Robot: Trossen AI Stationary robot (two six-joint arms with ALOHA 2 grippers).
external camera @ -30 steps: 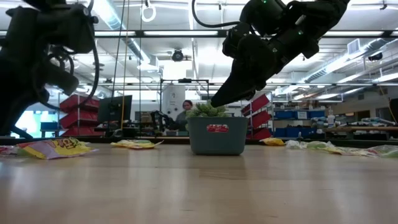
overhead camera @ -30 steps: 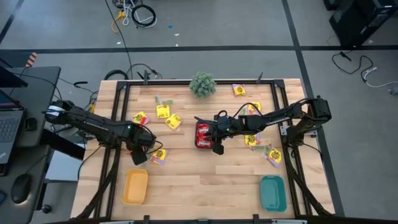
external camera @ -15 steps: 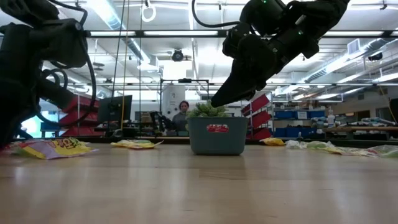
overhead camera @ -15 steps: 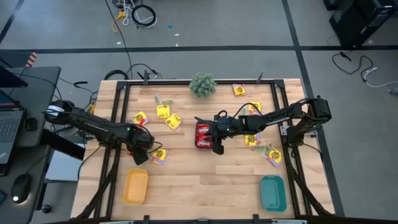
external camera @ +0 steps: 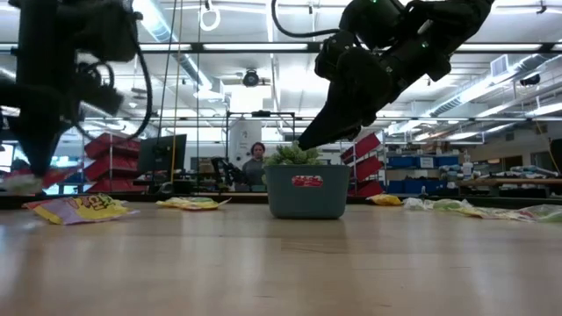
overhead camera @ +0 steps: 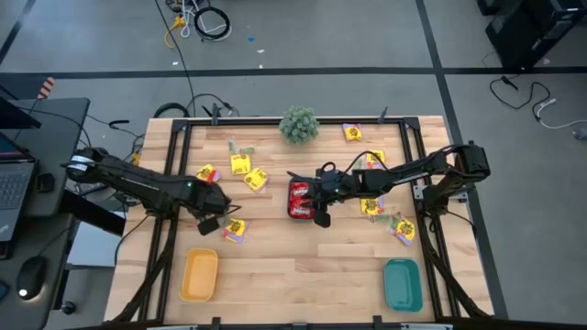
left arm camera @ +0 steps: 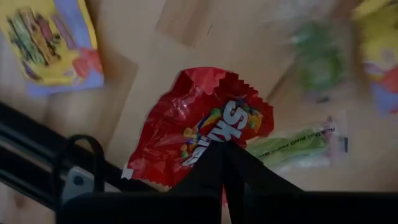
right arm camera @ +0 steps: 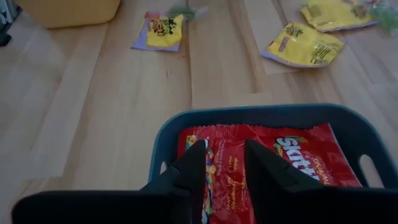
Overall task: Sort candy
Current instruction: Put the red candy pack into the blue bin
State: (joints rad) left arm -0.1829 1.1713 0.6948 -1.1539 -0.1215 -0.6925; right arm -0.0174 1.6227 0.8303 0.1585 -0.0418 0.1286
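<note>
Next, I set down both the pale green packet and the red packet that my left gripper is pinching together, and then take the red packet alone (left arm camera: pixel 199 121).
My left gripper (overhead camera: pixel 209 224) stands over the table's left part and is shut on a shiny red candy packet (left arm camera: pixel 186 124), which the low view also shows as a red packet (external camera: pixel 26 182) above the tabletop. Under it lie a yellow-and-purple packet (left arm camera: pixel 53 43) and a pale green packet (left arm camera: pixel 292 144). My right gripper (right arm camera: pixel 224 155) hovers open above a blue-grey bin (right arm camera: pixel 249 112) at the table's middle. That bin (overhead camera: pixel 298 199) has red packets lying flat in it. More yellow packets (overhead camera: pixel 249 172) are scattered over the far half. My left gripper pinches the red packet between its two fingers by the printed lettering near one edge (left arm camera: pixel 214 138). The fingers come from above, pointing down. The packet is lifted clear of the table and spreads out beyond the fingertips.
A yellow tray (overhead camera: pixel 199 275) sits at the near left and a teal tray (overhead camera: pixel 402 284) at the near right. A spiky green plant ball (overhead camera: pixel 299 124) stands at the far edge. Bare wood lies between the two trays along the near edge.
My left gripper has dipped toward the table and then risen. It now carries the red packet, which hangs clear of the wood. My right gripper has kept still over the bin.
</note>
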